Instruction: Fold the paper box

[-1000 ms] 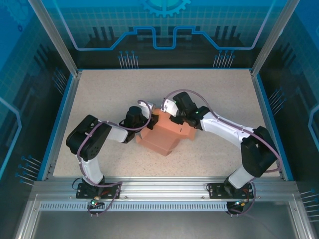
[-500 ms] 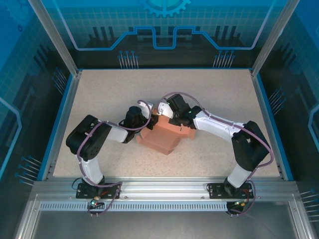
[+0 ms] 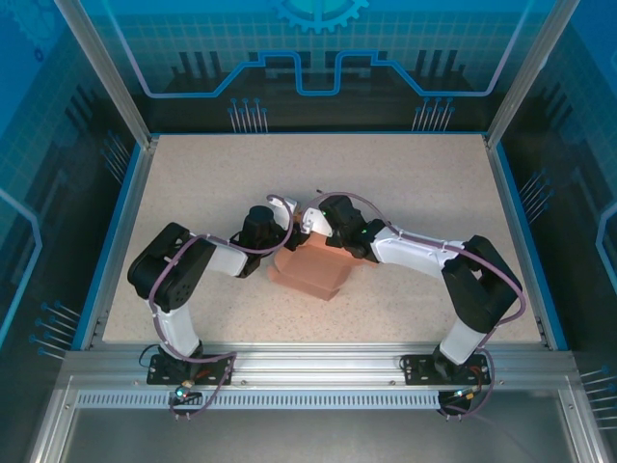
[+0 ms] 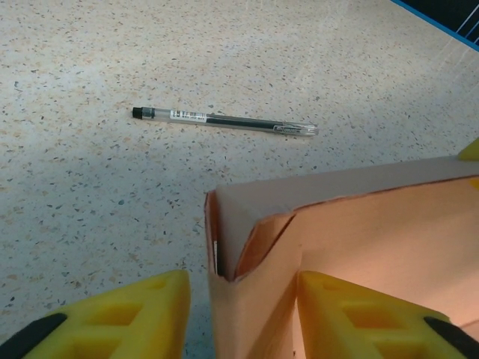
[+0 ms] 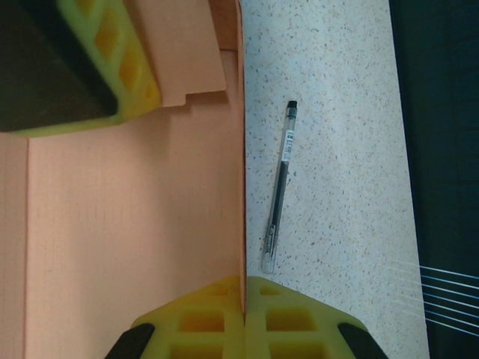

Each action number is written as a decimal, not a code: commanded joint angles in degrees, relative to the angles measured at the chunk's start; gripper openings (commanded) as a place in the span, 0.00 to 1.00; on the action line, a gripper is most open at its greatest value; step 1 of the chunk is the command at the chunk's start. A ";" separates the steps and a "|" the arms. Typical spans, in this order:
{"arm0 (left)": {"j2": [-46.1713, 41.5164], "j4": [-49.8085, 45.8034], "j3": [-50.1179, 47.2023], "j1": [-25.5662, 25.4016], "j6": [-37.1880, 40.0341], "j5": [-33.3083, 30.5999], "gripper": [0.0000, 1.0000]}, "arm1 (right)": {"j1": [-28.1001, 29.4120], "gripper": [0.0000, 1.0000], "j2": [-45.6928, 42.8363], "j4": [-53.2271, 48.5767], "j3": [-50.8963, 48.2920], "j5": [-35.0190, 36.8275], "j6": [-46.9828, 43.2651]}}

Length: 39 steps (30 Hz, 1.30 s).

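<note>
The paper box's folded corner gapes between the fingers of my left gripper, so next I back that left gripper off and pinch the side of the box (image 4: 251, 325) behind that corner.
The paper box (image 3: 310, 273) is a salmon-pink cardboard piece, partly folded, lying mid-table between both arms. My left gripper (image 3: 285, 234) is at its left end. In the left wrist view the left gripper (image 4: 243, 303) is open and straddles a folded corner of the paper box (image 4: 359, 224), with a gap beside the left finger (image 4: 112, 314). My right gripper (image 3: 318, 234) is at the box's far edge. In the right wrist view the right gripper (image 5: 243, 288) is shut on the thin upright edge of the paper box (image 5: 135, 209). The left gripper's yellow finger (image 5: 112, 52) shows at the top left of that view.
A thin dark pen with a clear barrel (image 4: 224, 122) lies on the speckled table just beyond the box, close to its wall (image 5: 278, 187). Blue rails (image 3: 135, 222) edge the table on the left, right and far sides.
The right gripper has slid left along the box and shut on its edge. The left gripper has opened off the corner. The box has shifted slightly to the right.
</note>
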 commanded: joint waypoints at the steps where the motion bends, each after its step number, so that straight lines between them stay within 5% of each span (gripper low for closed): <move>1: -1.23 -0.47 -0.92 0.04 1.20 0.17 0.50 | 0.31 0.00 -2.11 2.09 -0.50 1.31 -1.09; 12: -2.98 -3.62 -4.57 0.21 1.20 1.46 0.60 | -0.56 0.00 -3.49 2.18 -0.76 0.44 -1.61; 39: -0.85 0.29 -2.43 3.52 -0.01 8.19 0.38 | 2.29 0.00 -1.35 9.83 -5.93 6.71 -10.95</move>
